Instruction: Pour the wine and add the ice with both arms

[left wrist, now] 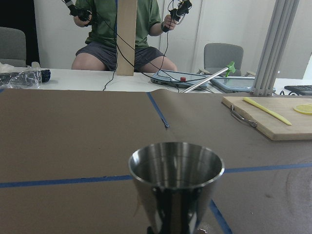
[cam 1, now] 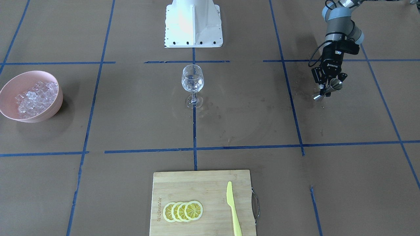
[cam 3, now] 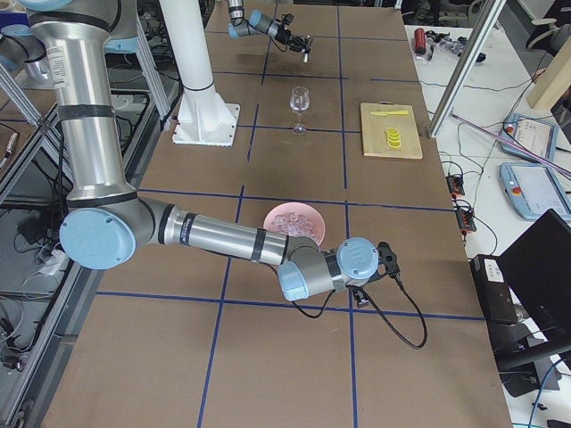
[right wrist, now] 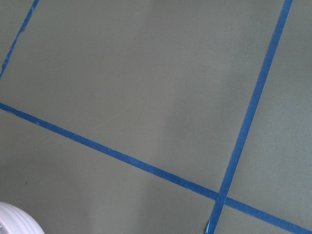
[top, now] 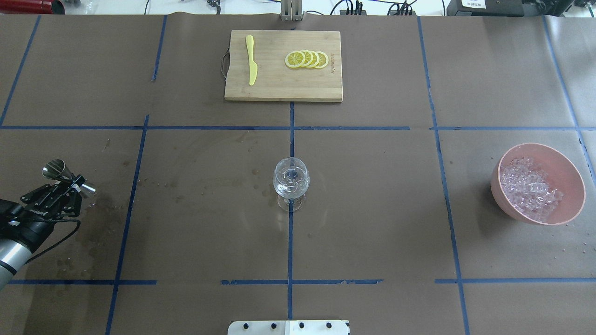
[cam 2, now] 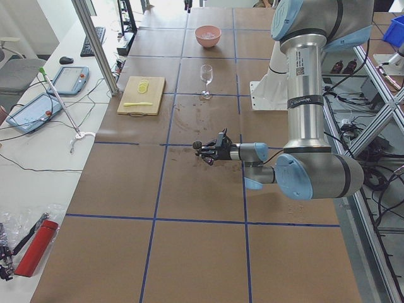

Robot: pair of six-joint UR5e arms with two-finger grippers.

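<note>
The robot's left gripper needs to release the steel jigger on the table [cam 1: 313,98] near the blue line between the jigger and the wine glass.
My left gripper [top: 74,182] is shut on a steel jigger [top: 56,170] at its waist and holds it tilted just above the table's left end; it also shows in the front view [cam 1: 326,90]. In the left wrist view the jigger [left wrist: 175,183] fills the foreground, and I see no liquid in it. The wine glass [top: 291,181] stands upright at the table's middle, far from both grippers; whether it holds wine I cannot tell. A pink bowl [top: 573,186] of ice [top: 531,188] sits at the right. My right arm's wrist [cam 3: 357,260] hovers near the bowl; I cannot tell its gripper's state.
A wooden cutting board [top: 279,88] with lemon slices [top: 307,59] and a yellow knife [top: 251,60] lies at the far edge. The white pedestal [cam 1: 193,23] stands at the robot's side. Wet stains [top: 102,204] mark the paper by the left gripper. Blue tape lines grid the table.
</note>
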